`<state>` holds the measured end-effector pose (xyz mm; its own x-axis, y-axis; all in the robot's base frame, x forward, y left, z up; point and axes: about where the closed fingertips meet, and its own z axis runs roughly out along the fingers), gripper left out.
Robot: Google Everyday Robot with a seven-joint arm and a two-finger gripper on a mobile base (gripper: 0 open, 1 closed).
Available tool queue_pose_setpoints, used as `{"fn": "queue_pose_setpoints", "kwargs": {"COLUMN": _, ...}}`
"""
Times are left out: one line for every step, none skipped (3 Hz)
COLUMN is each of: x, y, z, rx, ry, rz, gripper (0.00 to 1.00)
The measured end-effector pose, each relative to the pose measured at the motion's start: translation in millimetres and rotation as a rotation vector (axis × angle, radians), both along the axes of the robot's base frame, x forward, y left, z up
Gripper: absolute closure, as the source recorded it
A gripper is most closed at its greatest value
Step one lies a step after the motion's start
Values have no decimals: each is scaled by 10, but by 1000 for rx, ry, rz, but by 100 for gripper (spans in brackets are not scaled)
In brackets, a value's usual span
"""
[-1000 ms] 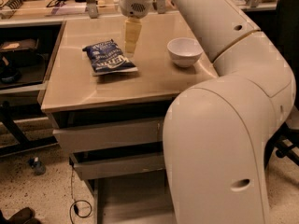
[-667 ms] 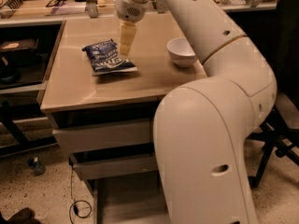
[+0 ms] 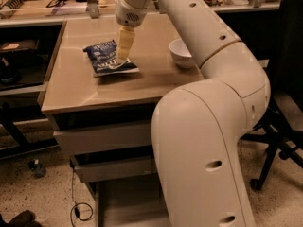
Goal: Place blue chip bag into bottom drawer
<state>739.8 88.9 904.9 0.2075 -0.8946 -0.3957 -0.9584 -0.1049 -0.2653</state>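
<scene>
I should next close on the middle of the blue chip bag [image 3: 108,59], bunching it between my fingers.
The blue chip bag [image 3: 108,58] lies flat on the beige cabinet top [image 3: 94,91], left of centre. My gripper [image 3: 124,56] points down at a slant over the bag's right part, its tip still above the bag. The bottom drawer [image 3: 125,202] is pulled out below the two upper drawers, a grey tray partly hidden behind my arm.
A white bowl [image 3: 181,52] stands on the cabinet top right of the bag. My large white arm [image 3: 203,141] covers the cabinet's right front. A black chair [image 3: 284,108] stands at the right. A dark bench [image 3: 19,65] with tools is at the left; a cable [image 3: 80,207] lies on the floor.
My gripper has moved left and down towards the bag, still above it. The arm has swung left, uncovering more of the chair at the right. The bag has not moved.
</scene>
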Motion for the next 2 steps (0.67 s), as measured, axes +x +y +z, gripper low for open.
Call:
{"fn": "queue_pose_setpoints", "kwargs": {"x": 19, "y": 124, "z": -135, "rx": 23, "ry": 18, "rz": 25, "gripper": 0}}
{"fn": "queue_pose_setpoints", "kwargs": {"x": 19, "y": 324, "z": -328, "rx": 42, "ry": 52, "rz": 59, "gripper": 0}}
